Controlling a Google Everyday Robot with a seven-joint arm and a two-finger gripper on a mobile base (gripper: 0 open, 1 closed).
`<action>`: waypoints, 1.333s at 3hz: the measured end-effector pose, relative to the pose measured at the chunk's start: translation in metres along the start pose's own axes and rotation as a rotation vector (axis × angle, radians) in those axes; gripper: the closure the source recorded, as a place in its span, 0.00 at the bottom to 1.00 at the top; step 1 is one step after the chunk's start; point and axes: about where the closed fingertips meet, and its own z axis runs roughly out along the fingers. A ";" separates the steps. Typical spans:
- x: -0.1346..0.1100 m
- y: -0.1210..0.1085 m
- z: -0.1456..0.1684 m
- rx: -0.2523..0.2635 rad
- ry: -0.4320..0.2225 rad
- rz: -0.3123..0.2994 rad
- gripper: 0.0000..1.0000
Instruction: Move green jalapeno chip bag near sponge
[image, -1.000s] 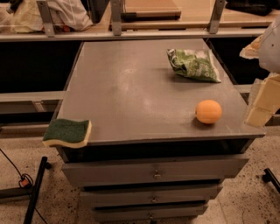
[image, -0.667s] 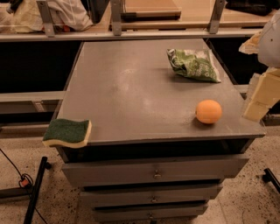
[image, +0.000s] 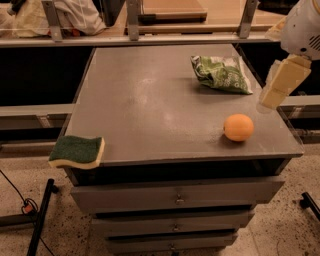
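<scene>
The middle (image: 224, 74) of the green jalapeno chip bag, between the bag's two ends, is the next spot my gripper needs to go to and close on.
The green jalapeno chip bag (image: 221, 73) lies crumpled at the far right of the grey table top (image: 150, 105). The sponge (image: 77, 151), dark green on top with pale yellow foam, sits at the table's front left corner and overhangs the edge slightly. My gripper (image: 274, 96) hangs in the air at the right edge of the table, just right of the bag and above and behind the orange fruit. It holds nothing that I can see.
A round orange fruit (image: 238, 127) sits near the front right of the table. Drawers (image: 175, 197) are below the top. A shelf with rails (image: 150, 30) runs behind the table. A dark stand leg and cable (image: 37, 215) lie on the floor at left.
My gripper has moved up and to the left, closer to the chip bag. The bag, the orange and the sponge have not moved.
</scene>
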 end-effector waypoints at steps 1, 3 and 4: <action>0.002 -0.036 0.016 0.058 -0.047 0.072 0.00; 0.007 -0.103 0.073 0.176 -0.199 0.179 0.00; 0.002 -0.133 0.110 0.206 -0.284 0.232 0.00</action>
